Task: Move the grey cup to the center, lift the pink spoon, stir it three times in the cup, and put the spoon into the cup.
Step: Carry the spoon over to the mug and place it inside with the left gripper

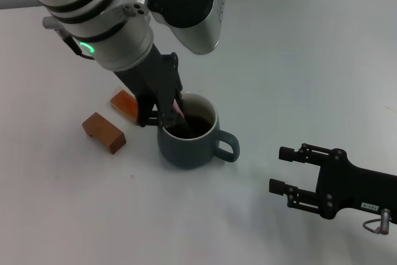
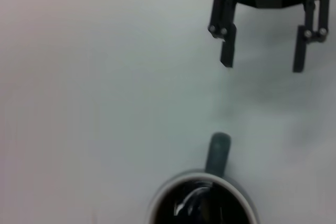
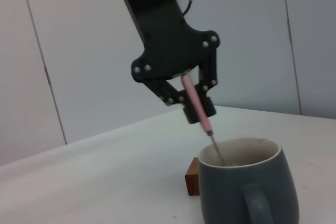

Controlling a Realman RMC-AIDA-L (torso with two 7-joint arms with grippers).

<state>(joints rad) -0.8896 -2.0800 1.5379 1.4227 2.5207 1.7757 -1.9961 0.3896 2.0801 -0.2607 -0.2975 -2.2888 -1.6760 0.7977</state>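
I should let the pink spoon go from my left gripper inside the grey cup [image 1: 173, 133], so that it rests against the cup's near rim on the blocks' side.
The grey cup [image 1: 186, 153] stands near the table's middle, its handle [image 1: 227, 146] turned toward my right side. My left gripper [image 1: 166, 116] hangs over the cup's far-left rim, shut on the pink spoon [image 1: 178, 107]. In the right wrist view the left gripper [image 3: 188, 103] pinches the pink handle of the spoon [image 3: 197, 106], which is tilted with its metal stem dipping inside the cup [image 3: 236, 192]. My right gripper [image 1: 279, 169] hangs open above the table to the right of the cup, apart from it. The left wrist view also shows this right gripper [image 2: 260, 51], beyond the cup handle [image 2: 218, 153].
Two brown wooden blocks lie left of the cup: one [image 1: 104, 132] farther left, the other [image 1: 126, 103] partly under my left arm. One block [image 3: 192, 182] shows behind the cup in the right wrist view.
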